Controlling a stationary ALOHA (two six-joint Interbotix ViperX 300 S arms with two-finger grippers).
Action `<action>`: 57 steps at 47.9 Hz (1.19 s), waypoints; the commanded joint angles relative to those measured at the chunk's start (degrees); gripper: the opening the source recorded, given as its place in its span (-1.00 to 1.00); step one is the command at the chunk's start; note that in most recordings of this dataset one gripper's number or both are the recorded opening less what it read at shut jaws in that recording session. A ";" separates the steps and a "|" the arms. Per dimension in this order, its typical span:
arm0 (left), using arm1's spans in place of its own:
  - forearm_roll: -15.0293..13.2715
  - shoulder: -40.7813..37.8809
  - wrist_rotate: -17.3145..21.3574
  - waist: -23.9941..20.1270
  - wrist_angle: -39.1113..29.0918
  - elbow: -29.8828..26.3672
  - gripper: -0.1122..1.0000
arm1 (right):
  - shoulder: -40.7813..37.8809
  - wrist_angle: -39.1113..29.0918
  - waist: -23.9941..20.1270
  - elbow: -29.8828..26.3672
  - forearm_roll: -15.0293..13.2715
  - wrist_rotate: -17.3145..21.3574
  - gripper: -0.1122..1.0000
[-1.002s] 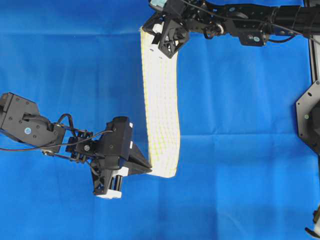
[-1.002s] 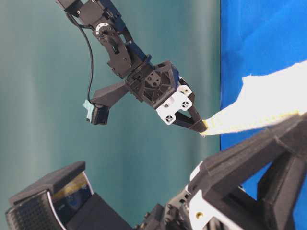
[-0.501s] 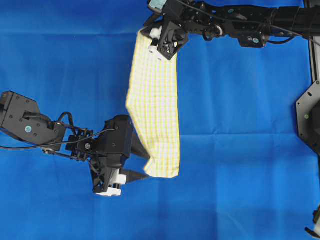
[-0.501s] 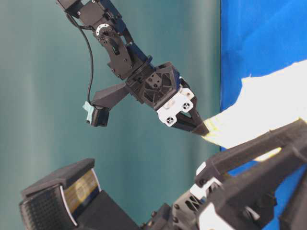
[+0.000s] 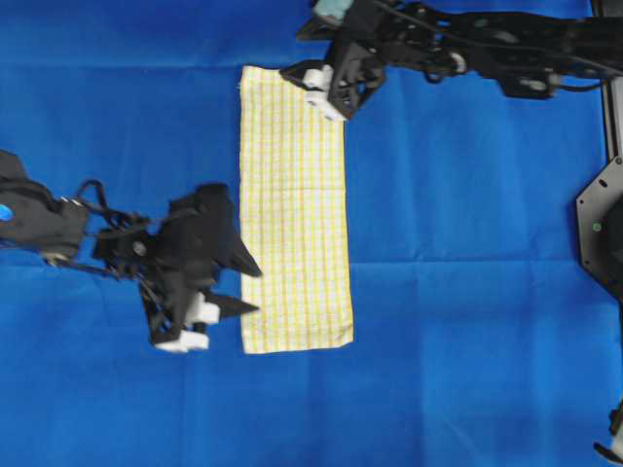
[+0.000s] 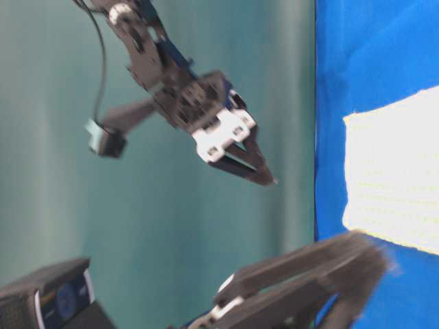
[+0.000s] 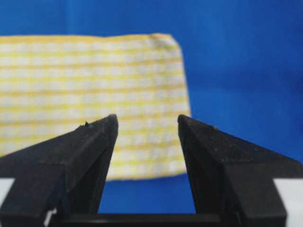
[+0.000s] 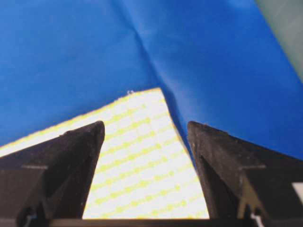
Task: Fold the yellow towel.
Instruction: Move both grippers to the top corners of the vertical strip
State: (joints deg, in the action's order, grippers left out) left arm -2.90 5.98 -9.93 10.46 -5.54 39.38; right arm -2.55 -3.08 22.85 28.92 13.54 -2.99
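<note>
The robot's right gripper will next move down and close on the far corner [image 5: 337, 84] [image 8: 160, 92] of the yellow towel, diagonally opposite the left gripper.
The yellow towel [image 5: 295, 209] lies flat on the blue cloth as a long checked strip, running from the far side to the near side. It also shows in the table-level view [image 6: 398, 175], the left wrist view [image 7: 90, 80] and the right wrist view [image 8: 142, 170]. My left gripper [image 5: 259, 290] is open and empty at the towel's left edge, just short of the near corner. My right gripper [image 5: 304, 89] is open and empty over the towel's far right corner [image 8: 147, 125], lifted clear of the cloth [image 6: 264, 175].
The plain blue cloth [image 5: 467, 243] covers the whole table, with a crease running across it. A black arm mount [image 5: 604, 233] stands at the right edge. A teal wall [image 6: 137, 226] stands behind the table.
Both grippers have opened and let go of the towel. It has dropped and spread flat on the blue cloth. The left gripper has drawn back leftward; the right has lifted off.
</note>
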 commanded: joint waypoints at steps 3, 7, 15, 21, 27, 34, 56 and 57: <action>0.00 5.45 0.18 -2.20 0.35 1.85 0.02 | 7.12 2.20 -1.14 4.04 -0.09 0.09 0.47; 0.26 8.35 0.35 -3.52 1.14 3.78 0.03 | 10.72 4.66 -2.46 8.00 -0.09 0.44 0.47; 0.35 12.39 1.05 -5.27 5.01 7.12 0.10 | 16.61 9.40 -5.71 15.03 -0.09 0.88 0.47; 0.35 14.06 1.05 -6.15 7.56 9.05 0.20 | 20.30 11.16 -9.32 18.98 -0.09 0.88 0.47; 0.35 15.12 1.05 -6.59 8.53 10.11 0.22 | 22.41 11.69 -11.51 21.18 -0.09 0.88 0.47; 0.35 14.68 1.14 -7.21 9.23 10.28 0.23 | 22.15 11.95 -11.51 21.45 0.09 0.97 0.47; 0.35 6.50 7.21 -20.39 16.52 9.84 0.56 | 12.04 11.25 -0.70 15.91 0.09 1.23 0.49; 0.35 5.19 7.82 -21.62 17.40 9.67 0.59 | 11.34 10.99 -0.18 15.38 0.09 1.32 0.49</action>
State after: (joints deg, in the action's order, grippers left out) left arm -2.64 13.45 -3.25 -8.09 9.23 50.27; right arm 10.46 8.26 21.09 47.02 13.54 -1.85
